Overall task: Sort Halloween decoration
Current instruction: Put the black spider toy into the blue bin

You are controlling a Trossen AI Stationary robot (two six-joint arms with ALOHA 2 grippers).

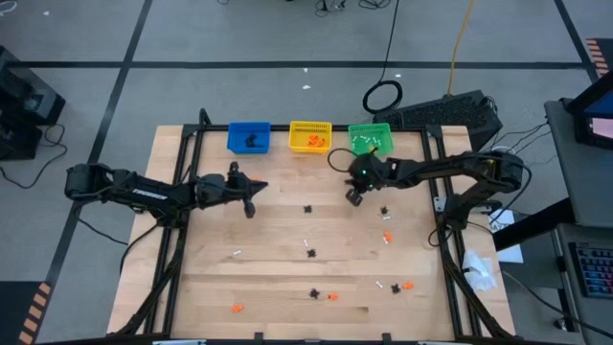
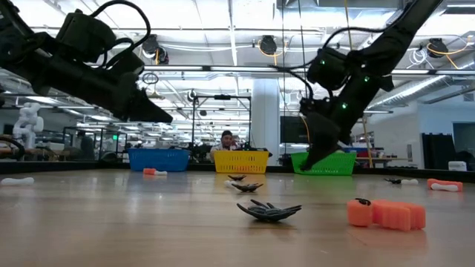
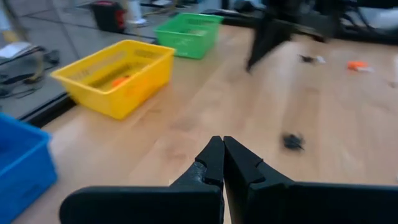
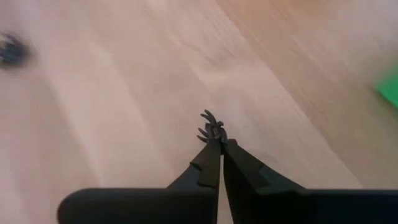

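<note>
My right gripper needs to let go of the black spidery trinket in the blue bin (image 1: 256, 141), next to the black trinkets inside.
Small black, orange and white trinkets lie scattered on the wooden table: a black one (image 1: 308, 208), an orange one (image 1: 387, 237), a white one (image 1: 237, 251). In the low view a black spidery one (image 2: 269, 211) and an orange one (image 2: 386, 213) lie close by. My right gripper (image 1: 353, 197) hangs above the table in front of the green bin, shut on a black spidery trinket (image 4: 212, 129). My left gripper (image 1: 251, 207) is shut and empty (image 3: 222, 142). It hovers in front of the blue bin. My right gripper pinches the black spidery trinket between its fingertips (image 4: 214, 149). The trinket's legs (image 4: 208, 118) stick out past the tips. The fingers point down at a slant, and the trinket is lifted clear of the table.
Three bins stand in a row along the far edge: blue (image 1: 249, 137), yellow (image 1: 309, 137) holding orange pieces, and green (image 1: 370, 139) holding white pieces. A black spidery trinket lies between the two grippers. More trinkets sit toward the near edge (image 1: 314, 292). A person sits far off in the room (image 2: 226, 141).
</note>
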